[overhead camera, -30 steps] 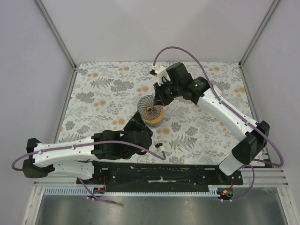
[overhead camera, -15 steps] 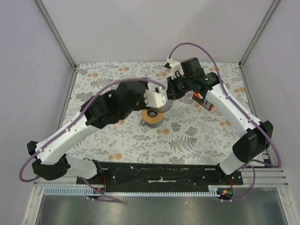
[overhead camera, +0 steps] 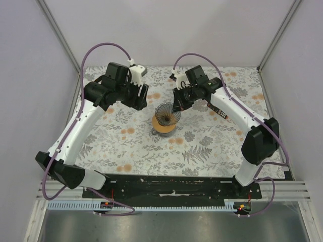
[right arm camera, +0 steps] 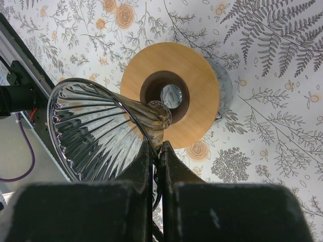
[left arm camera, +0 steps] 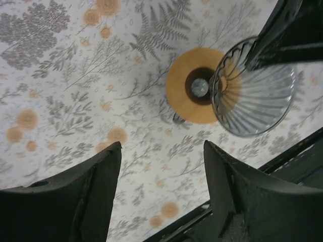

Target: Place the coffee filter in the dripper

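Observation:
Next, my right gripper releases the see-through ribbed cone, now hanging tilted just above it, in the hole of the orange-brown ring collar [overhead camera: 164, 119] [right arm camera: 165, 97].
The dripper's see-through ribbed cone [overhead camera: 167, 115] [right arm camera: 96, 126] [left arm camera: 255, 96] hangs tilted, its tip just above the hole of the flat orange-brown ring collar [overhead camera: 162, 129] [right arm camera: 199, 108] [left arm camera: 184, 103], which sits on a clear glass vessel on the flowered table. My right gripper [overhead camera: 175, 107] [right arm camera: 157, 146] is shut on the cone's rim from the back right. To the left of the dripper, my left gripper [overhead camera: 143, 97] [left arm camera: 162, 146] stands raised and open, with nothing between its fingers. The coffee filter is out of view.
A grey see-through edge [right arm camera: 224, 83] shows under the ring collar. A small orange-and-dark item [overhead camera: 220, 111] peeks out beside the right forearm. Walls with metal posts close in the table [overhead camera: 212, 146] at the back and sides. The black base rail [overhead camera: 171, 184] runs along the near edge.
My left arm has swung from the near left, over the dripper, to the back left, and its gripper has opened. The right gripper has kept its hold on the cone.

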Controlling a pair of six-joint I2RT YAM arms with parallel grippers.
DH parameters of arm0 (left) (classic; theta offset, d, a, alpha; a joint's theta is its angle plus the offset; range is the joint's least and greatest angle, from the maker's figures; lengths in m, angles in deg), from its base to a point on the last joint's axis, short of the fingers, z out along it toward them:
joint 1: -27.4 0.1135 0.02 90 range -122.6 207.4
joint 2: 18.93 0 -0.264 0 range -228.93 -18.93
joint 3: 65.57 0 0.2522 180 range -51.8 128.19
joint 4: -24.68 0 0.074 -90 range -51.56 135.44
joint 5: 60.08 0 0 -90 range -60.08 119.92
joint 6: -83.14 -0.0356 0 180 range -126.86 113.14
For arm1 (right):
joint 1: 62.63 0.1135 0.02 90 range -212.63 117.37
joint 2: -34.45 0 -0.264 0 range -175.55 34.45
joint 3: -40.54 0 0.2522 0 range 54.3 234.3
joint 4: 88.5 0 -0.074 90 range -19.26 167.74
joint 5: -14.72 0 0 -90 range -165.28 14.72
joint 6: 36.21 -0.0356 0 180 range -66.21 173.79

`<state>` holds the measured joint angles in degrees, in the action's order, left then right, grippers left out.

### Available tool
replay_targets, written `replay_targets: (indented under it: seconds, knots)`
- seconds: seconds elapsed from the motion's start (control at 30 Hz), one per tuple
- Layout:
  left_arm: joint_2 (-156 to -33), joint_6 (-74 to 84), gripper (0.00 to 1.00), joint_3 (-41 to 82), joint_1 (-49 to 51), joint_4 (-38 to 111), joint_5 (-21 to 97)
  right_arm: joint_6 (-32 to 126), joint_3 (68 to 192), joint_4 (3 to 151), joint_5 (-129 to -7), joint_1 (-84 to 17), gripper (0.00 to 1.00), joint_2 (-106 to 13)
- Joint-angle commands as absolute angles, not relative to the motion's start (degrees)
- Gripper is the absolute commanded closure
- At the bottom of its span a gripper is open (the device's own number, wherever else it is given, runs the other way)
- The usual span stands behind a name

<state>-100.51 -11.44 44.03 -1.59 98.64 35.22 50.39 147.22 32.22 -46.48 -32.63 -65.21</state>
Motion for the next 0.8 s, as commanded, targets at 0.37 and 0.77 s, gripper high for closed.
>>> replay_targets:
  seconds: [0.37, 0.77]
  knots:
    - [-96.7, 20.2, 0.40, 25.6, 4.4, 73.4, 55.0, 49.3, 151.3, 34.8, -44.2, -31.3, 1.00, -69.6]
    - [-99.4, 20.8, 0.58, 19.7, 4.5, 70.5, 52.5, 49.9, 151.9, 34.6, -45.8, -31.3, 1.00, -71.5]
